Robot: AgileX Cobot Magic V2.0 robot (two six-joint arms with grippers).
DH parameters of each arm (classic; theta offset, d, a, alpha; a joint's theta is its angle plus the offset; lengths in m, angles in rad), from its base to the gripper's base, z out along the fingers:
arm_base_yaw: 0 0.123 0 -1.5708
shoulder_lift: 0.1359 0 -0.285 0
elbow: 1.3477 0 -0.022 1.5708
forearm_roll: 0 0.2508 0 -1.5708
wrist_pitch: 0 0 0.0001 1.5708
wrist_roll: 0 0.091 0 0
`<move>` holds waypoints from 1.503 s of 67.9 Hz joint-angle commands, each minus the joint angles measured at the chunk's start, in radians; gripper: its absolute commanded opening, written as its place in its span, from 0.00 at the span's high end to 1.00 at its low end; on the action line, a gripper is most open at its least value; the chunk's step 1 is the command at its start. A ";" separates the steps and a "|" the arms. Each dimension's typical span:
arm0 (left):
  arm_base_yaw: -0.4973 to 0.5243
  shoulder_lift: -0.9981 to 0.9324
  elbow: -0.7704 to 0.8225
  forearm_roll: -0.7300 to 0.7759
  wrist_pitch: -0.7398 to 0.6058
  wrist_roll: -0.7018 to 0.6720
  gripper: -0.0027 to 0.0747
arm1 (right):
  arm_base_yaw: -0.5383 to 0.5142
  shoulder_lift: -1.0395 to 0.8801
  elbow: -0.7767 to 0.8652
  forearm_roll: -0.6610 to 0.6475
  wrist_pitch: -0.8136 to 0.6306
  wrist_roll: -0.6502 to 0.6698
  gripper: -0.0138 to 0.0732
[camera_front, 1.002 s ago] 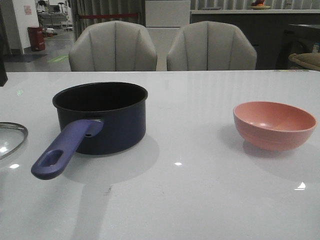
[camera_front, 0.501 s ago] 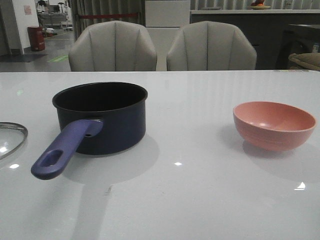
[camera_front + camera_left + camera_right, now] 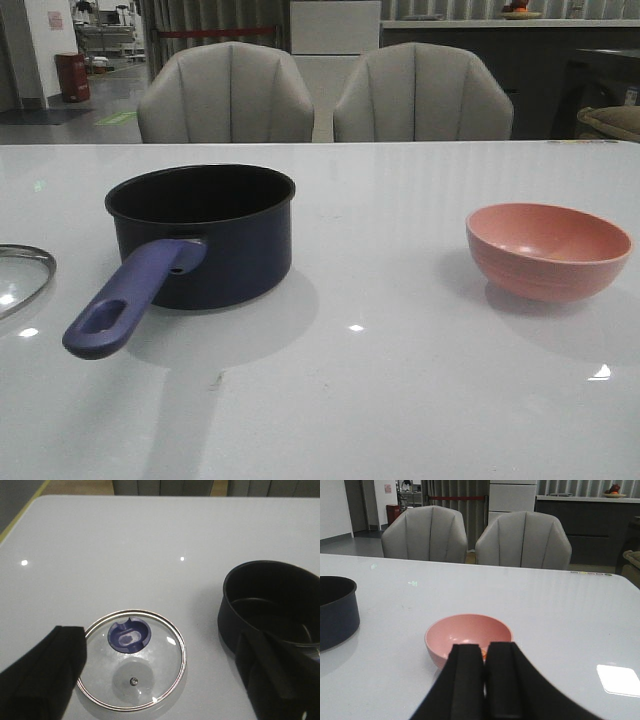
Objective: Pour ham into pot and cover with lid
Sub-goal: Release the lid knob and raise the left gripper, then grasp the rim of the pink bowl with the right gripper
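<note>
Next, my right gripper should grab the pink bowl by its rim (image 3: pixel 619 246) (image 3: pixel 509 636) on the side farthest from the pot.
The dark navy pot (image 3: pixel 205 240) stands left of centre, its purple-blue handle (image 3: pixel 130 300) pointing to the front left. The glass lid (image 3: pixel 132 660) lies flat on the table (image 3: pixel 400 400) to the pot's left, blue knob (image 3: pixel 129 636) up; only its edge (image 3: pixel 25 272) shows in the front view. My left gripper (image 3: pixel 160 639) hovers above the lid, open, fingers (image 3: pixel 42 675) wide apart. My right gripper (image 3: pixel 485 650) is shut and empty, just short of the pink bowl (image 3: pixel 468 634). A sliver of orange ham (image 3: pixel 483 653) shows in the bowl between the fingertips.
The pink bowl (image 3: pixel 548 250) sits at the right of the table, well apart from the pot (image 3: pixel 335 612). Two grey chairs (image 3: pixel 225 95) (image 3: pixel 422 95) stand behind the far edge. Neither arm shows in the front view.
A dark shape at the far left edge of the front view has left the frame. Pot, lid and bowl have not moved.
</note>
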State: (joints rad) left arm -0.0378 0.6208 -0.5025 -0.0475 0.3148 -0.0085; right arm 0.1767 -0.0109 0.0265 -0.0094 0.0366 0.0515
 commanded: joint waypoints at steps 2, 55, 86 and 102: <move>-0.010 -0.157 0.018 -0.015 -0.039 0.000 0.15 | -0.007 -0.019 -0.005 -0.008 -0.088 -0.001 0.66; -0.174 -0.599 0.198 -0.030 -0.002 0.000 0.15 | -0.007 0.074 -0.176 -0.008 0.016 -0.001 0.66; -0.174 -0.599 0.198 -0.030 -0.015 0.000 0.15 | -0.007 0.248 -0.277 0.009 0.095 -0.001 0.62; -0.174 -0.599 0.198 -0.030 -0.015 0.000 0.15 | -0.007 0.388 -0.340 0.009 0.114 -0.001 0.22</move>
State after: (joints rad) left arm -0.2036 0.0110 -0.2751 -0.0755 0.3818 -0.0085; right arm 0.1767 0.2856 -0.2540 0.0000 0.2129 0.0515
